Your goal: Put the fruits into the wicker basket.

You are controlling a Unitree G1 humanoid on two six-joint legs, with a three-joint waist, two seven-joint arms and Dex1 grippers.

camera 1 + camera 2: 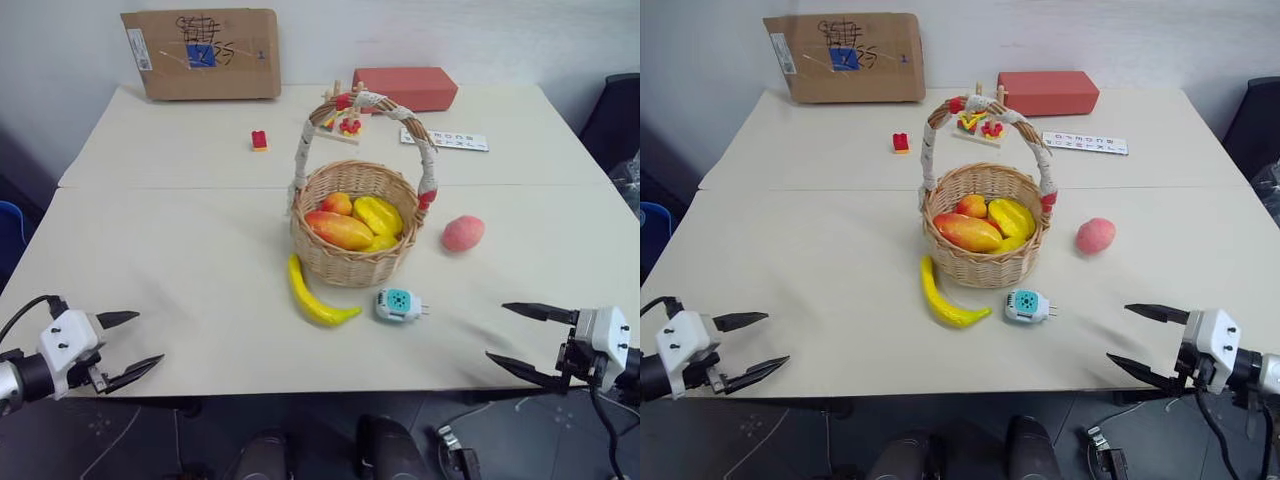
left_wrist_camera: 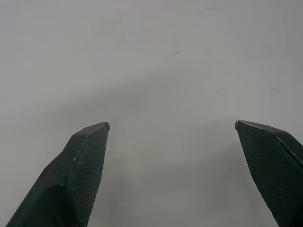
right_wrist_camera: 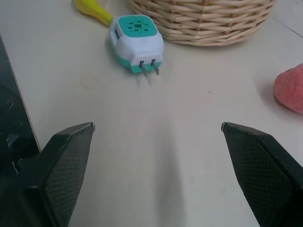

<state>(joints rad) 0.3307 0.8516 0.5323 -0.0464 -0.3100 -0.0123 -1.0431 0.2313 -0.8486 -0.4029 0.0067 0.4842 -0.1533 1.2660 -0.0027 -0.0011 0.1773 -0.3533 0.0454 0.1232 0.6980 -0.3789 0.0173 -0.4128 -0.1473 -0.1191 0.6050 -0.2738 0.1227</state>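
The robot's left gripper should next move to the yellow banana beside the wicker basket and grasp around the banana's curved middle (image 1: 307, 301).
The wicker basket (image 1: 355, 262) stands mid-table, its tall handle (image 1: 305, 152) wrapped in white cloth with red bands. Inside lie an orange-red mango (image 1: 339, 230) and yellow fruit pieces (image 1: 378, 215). A long yellow banana (image 1: 312, 295) lies on the table against the basket's near left side. A pink peach (image 1: 463, 233) rests to the basket's right. My left gripper (image 1: 132, 345) hangs open at the near left table edge, holding nothing. Over the near right edge my right gripper (image 1: 510, 335) is open and empty, with the peach (image 3: 289, 89) and basket (image 3: 208, 21) ahead of it.
A teal-and-white plug gadget (image 1: 399, 304) lies just in front of the basket. A small red block (image 1: 259, 140) sits far left of it. At the back are a cardboard box (image 1: 202, 55), a red box (image 1: 405, 88), a wooden toy (image 1: 345, 125) and a white strip (image 1: 445, 140).
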